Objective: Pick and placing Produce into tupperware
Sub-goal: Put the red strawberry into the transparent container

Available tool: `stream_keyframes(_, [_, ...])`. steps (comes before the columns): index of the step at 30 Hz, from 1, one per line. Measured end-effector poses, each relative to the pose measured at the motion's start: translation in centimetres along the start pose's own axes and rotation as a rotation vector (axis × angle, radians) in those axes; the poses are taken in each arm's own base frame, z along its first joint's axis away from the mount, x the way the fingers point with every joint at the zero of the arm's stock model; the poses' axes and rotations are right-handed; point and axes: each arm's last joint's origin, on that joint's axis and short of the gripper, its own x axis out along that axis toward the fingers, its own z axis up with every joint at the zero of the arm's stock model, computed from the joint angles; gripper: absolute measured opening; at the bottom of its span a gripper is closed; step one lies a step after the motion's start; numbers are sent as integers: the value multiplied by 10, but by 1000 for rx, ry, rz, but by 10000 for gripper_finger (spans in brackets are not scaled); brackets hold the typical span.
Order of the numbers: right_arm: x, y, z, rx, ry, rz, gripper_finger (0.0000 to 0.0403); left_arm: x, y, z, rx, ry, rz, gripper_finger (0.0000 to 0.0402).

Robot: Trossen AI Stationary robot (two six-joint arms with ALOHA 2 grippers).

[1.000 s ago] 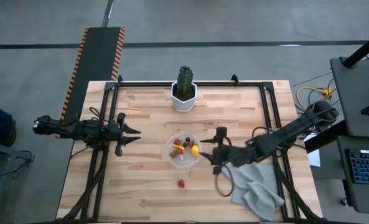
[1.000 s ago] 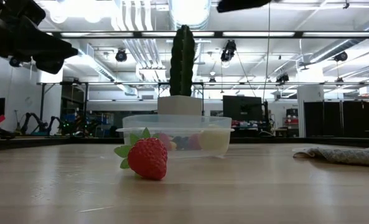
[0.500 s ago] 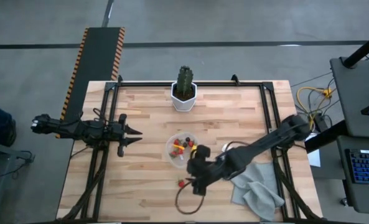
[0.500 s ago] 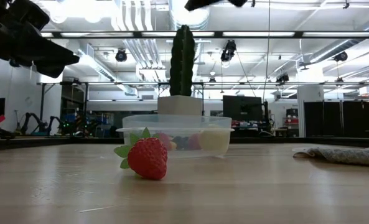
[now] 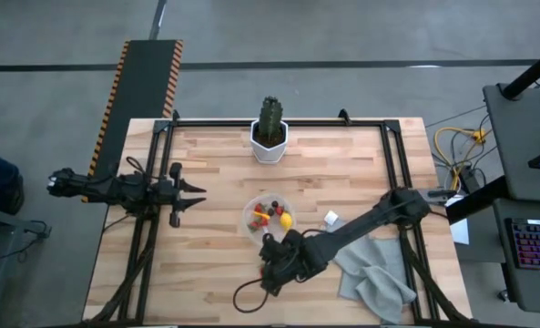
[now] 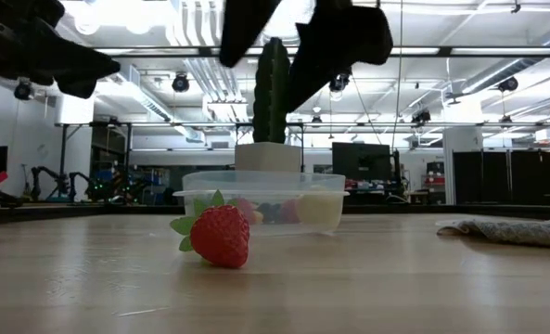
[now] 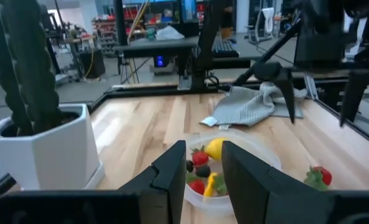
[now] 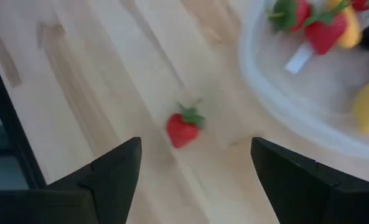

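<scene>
The robot's right gripper will close on the red body of the loose strawberry (image 5: 260, 269) (image 8: 182, 131) near the tupperware, leaving the strawberry's green leaves free above the fingers.
One red strawberry (image 8: 183, 129) lies loose on the wooden table, on the near side of the tupperware; it also shows in the low view (image 6: 221, 235). The round clear tupperware (image 5: 251, 221) holds strawberries, a lemon (image 5: 286, 220) and dark berries. My right gripper (image 8: 195, 142) hangs open above the loose strawberry, one finger on each side of it, touching nothing. In the high view the right gripper (image 5: 270, 271) covers that berry. My left gripper (image 5: 197, 194) waits open near the table's left edge, pointing at the tupperware (image 7: 265, 155).
A white hexagonal pot with a green cactus (image 5: 270, 135) stands at the far edge. A grey cloth (image 5: 374, 278) lies near the right near corner, under the right arm. A black cable loop (image 5: 247, 296) trails by the right gripper. Bare wood lies left of the tupperware.
My right gripper has swung from the tupperware's right side toward the near edge and the left, and has come lower. It now hangs over the loose strawberry. The strawberry and the tupperware have stayed where they were.
</scene>
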Motion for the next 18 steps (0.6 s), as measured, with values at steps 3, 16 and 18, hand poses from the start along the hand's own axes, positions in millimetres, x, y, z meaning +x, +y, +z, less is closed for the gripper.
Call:
stream_keyframes(3, [10,12,0,35,4,13,293,-2,1,2,16,-16,1,88])
stream_keyframes(16, [61,31,-9,146,80,-89,287,-5,2,6,62,-44,2,88])
stream_keyframes(18, [63,33,-8,170,74,-88,285,-5,2,6,64,-42,1,88])
